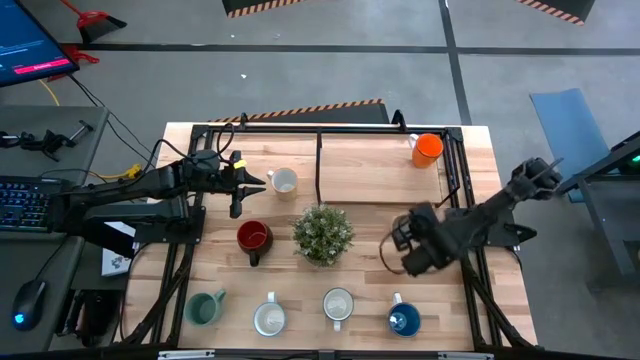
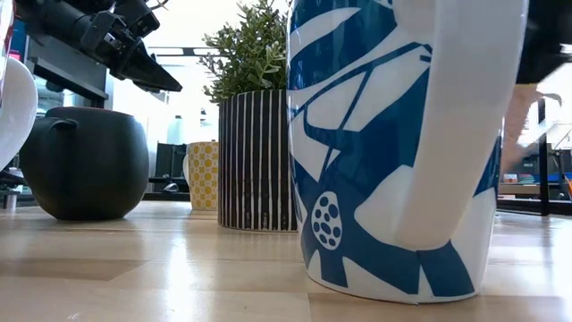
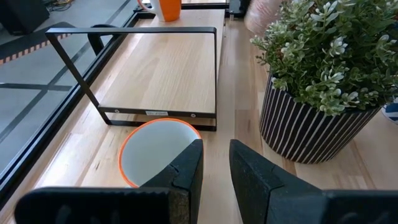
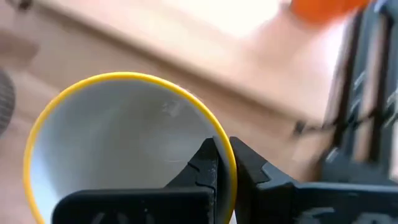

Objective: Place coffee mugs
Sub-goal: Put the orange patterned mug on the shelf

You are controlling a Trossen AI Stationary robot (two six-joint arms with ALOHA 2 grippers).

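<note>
The robot's right gripper needs to set the yellow-rimmed mug down on the wooden board (image 1: 393, 154), close beside the handle of the orange mug.
My left gripper (image 1: 243, 188) hangs open by a narrow gap (image 3: 216, 163) just beside a white mug with an orange rim (image 3: 155, 149), which stands on the table (image 1: 284, 181) left of the potted plant (image 1: 323, 233). In the low view it is above that mug (image 2: 204, 174). My right gripper (image 1: 408, 246), right of the plant, is shut on a white mug with a yellow rim (image 4: 118, 143). An orange mug (image 1: 427, 148) stands at the far right. A red mug (image 1: 253, 237) stands left of the plant. My right gripper (image 4: 222, 149) pinches the yellow-rimmed mug's wall at the rim (image 4: 214, 130), one finger (image 4: 199, 167) inside and the other (image 4: 252, 171) outside. The mug's mouth faces the wrist camera. Whether its base is on the table, I cannot tell.
A row of mugs stands along the near edge: green (image 1: 205, 307), white (image 1: 270, 318), cream (image 1: 338, 303) and blue-patterned (image 1: 404, 319). A wooden shelf with a black metal frame (image 1: 318, 160) at each end stands on the far half of the table. Bare wood shows inside the frame.
</note>
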